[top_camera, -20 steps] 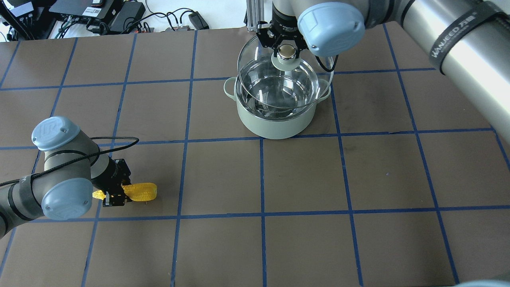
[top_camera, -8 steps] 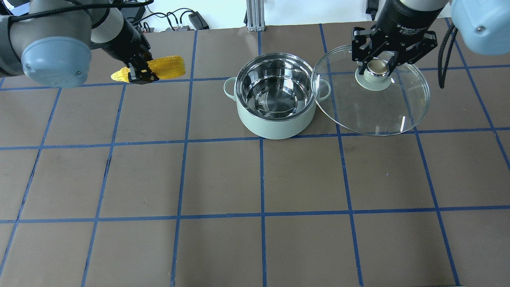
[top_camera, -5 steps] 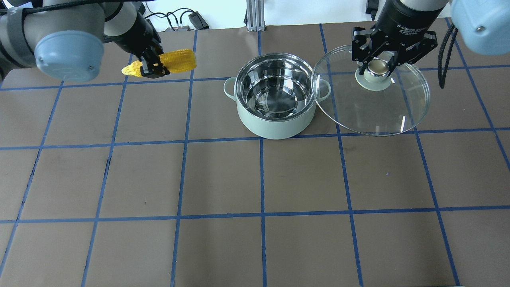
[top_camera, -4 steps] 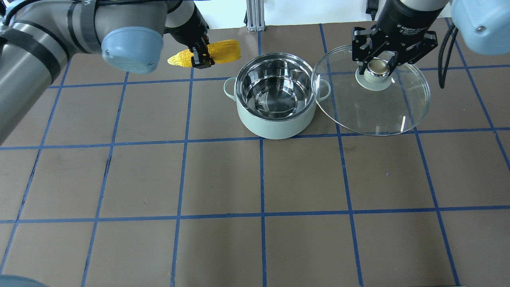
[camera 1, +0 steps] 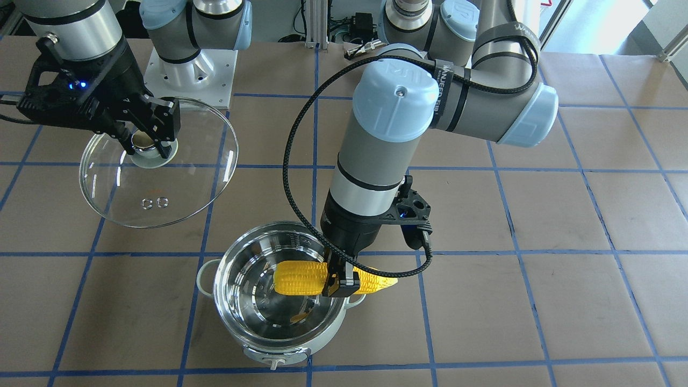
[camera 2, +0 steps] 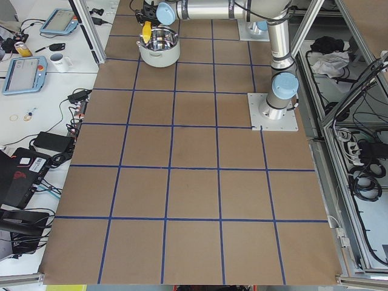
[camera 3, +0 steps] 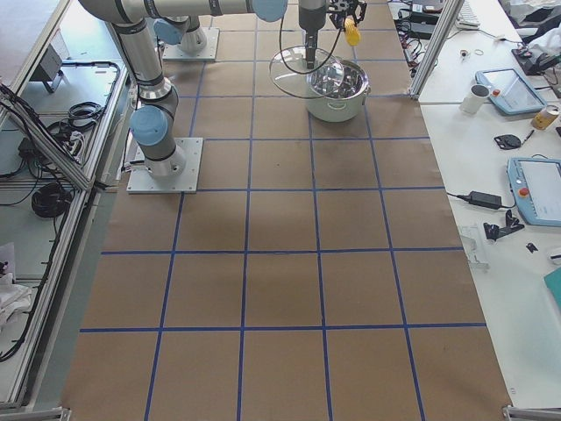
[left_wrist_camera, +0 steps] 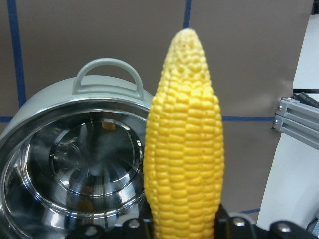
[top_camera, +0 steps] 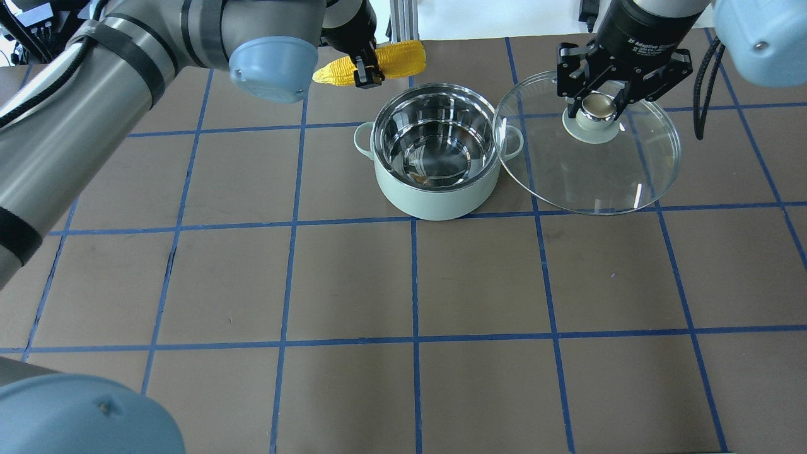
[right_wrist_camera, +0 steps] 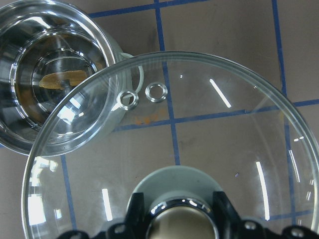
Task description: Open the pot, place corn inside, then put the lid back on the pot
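I need to use my left gripper to set the yellow corn down and let go of it on the steel bottom inside the open mint-white pot (camera 1: 287,284) (left_wrist_camera: 102,169).
The mint-white pot (top_camera: 435,189) stands open on the table, its steel inside bare (camera 1: 274,306). My left gripper (top_camera: 369,69) is shut on the yellow corn (top_camera: 391,60) and holds it level in the air above the pot's far-left rim; in the front view the corn (camera 1: 298,278) hangs over the pot's edge, and it fills the left wrist view (left_wrist_camera: 184,149). My right gripper (top_camera: 596,104) is shut on the knob of the glass lid (top_camera: 592,170) and holds it in the air right of the pot, left of it in the front view (camera 1: 161,183), and also in the right wrist view (right_wrist_camera: 199,149).
Brown table with a blue tape grid (top_camera: 416,284). Cables and boxes lie beyond the far edge (top_camera: 157,25). A metal post (top_camera: 400,22) stands just behind the pot. Arm bases (camera 1: 188,70) are bolted on the robot's side.
My left arm lifted the corn off the near-left table and carried it far and right to the pot's rim. My right arm lifted the lid off the pot and carried it to the right, then held still.
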